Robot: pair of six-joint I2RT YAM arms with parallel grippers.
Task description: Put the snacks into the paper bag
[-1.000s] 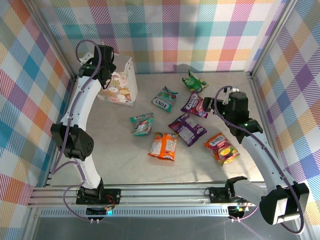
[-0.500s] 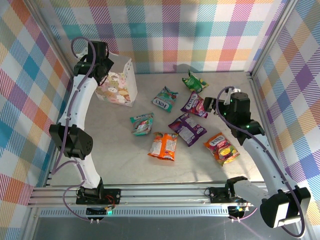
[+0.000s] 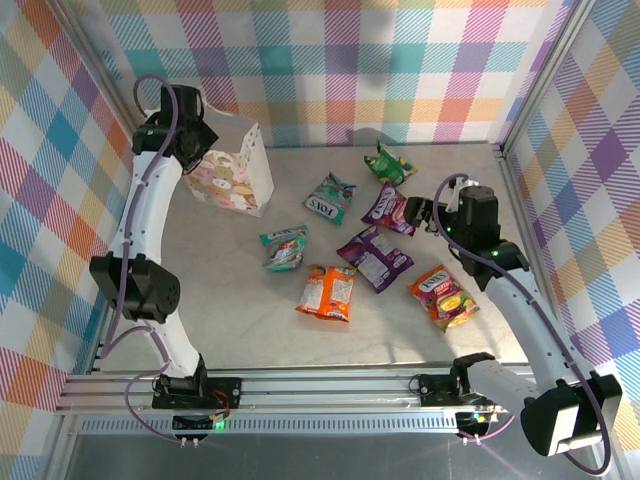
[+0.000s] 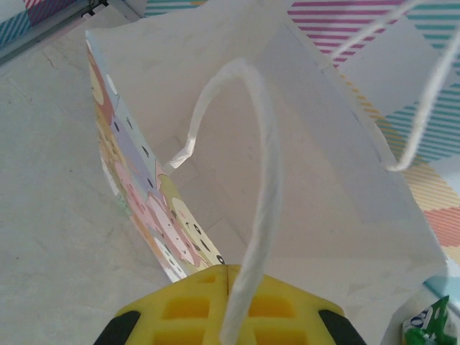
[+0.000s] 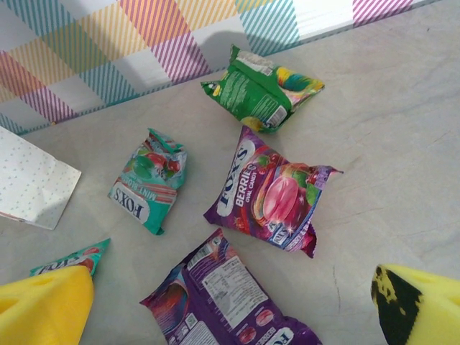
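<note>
I need to open my left gripper, which holds the paper bag by the printed side's rim, and then take that rim (image 4: 159, 165) again to turn the bag further.
The white paper bag (image 3: 237, 180) with pastel animal print stands at the back left, its mouth open. My left gripper (image 3: 196, 138) hangs over its left end, shut on the printed side's rim, and the bag's white cord handle (image 4: 266, 187) runs across the closed yellow jaws (image 4: 228, 269). Several snacks lie on the table: green (image 3: 388, 163), teal (image 3: 328, 197), purple berry (image 3: 389, 208), purple back-side-up (image 3: 374, 257), a second teal (image 3: 284, 247), orange-red (image 3: 328, 291) and orange-pink (image 3: 443, 295). My right gripper (image 3: 425, 212) hovers open above the purple berry packet (image 5: 273, 194), holding nothing.
Checked fabric walls close the table on the back and both sides. The bag's inside (image 4: 309, 144) looks bare white. A green packet corner (image 4: 430, 327) peeks at the bag's lower right. Bare table (image 3: 250, 310) lies in front of the packets.
My left gripper closed on the rim of the bag's printed side and drew back to the left, pulling the bag's top that way. The right arm has hardly moved and stays open.
</note>
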